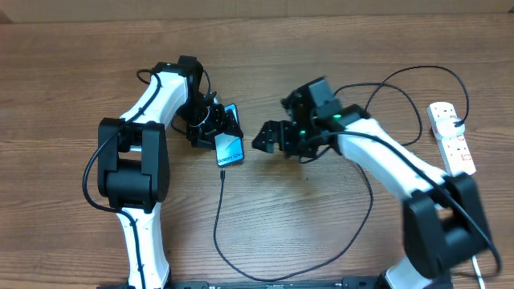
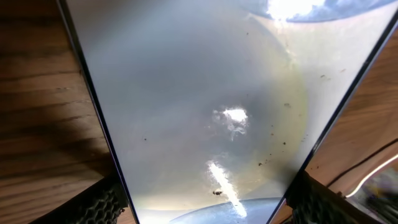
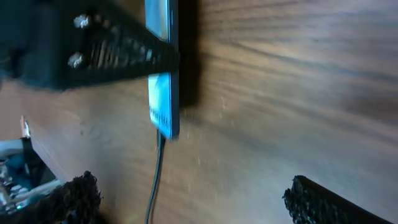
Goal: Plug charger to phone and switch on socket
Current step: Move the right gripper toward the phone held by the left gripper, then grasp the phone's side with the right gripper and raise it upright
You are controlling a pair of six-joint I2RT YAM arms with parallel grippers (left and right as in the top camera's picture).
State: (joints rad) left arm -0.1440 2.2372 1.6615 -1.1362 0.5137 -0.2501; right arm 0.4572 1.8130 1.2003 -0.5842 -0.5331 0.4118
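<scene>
The phone should next be grabbed by my right gripper by its lower end point(image 1: 238, 155) point(image 3: 169, 121), near the charger, while my left gripper holds the phone higher up.
The phone point(image 1: 230, 148), blue-screened with a black frame, is held tilted in my left gripper point(image 1: 210, 128), which is shut on its sides. In the left wrist view the phone point(image 2: 205, 106) fills the frame between both fingers point(image 2: 205, 202). The charger, a thin black cable point(image 1: 218, 217), runs from its loose plug just in front of the phone's lower end, loops over the table and goes back to the socket point(image 1: 451, 136), a white power strip at the far right. In the right wrist view the cable point(image 3: 153, 183)'s loose end lies behind the phone's end point(image 3: 163, 106), not plugged in. My right gripper point(image 1: 269, 136) is open and empty, just right of the phone.
The wooden table point(image 1: 305, 217) carries the cable's loops at the front middle and at the back right point(image 1: 409, 96). The socket's white lead runs off toward the front edge.
</scene>
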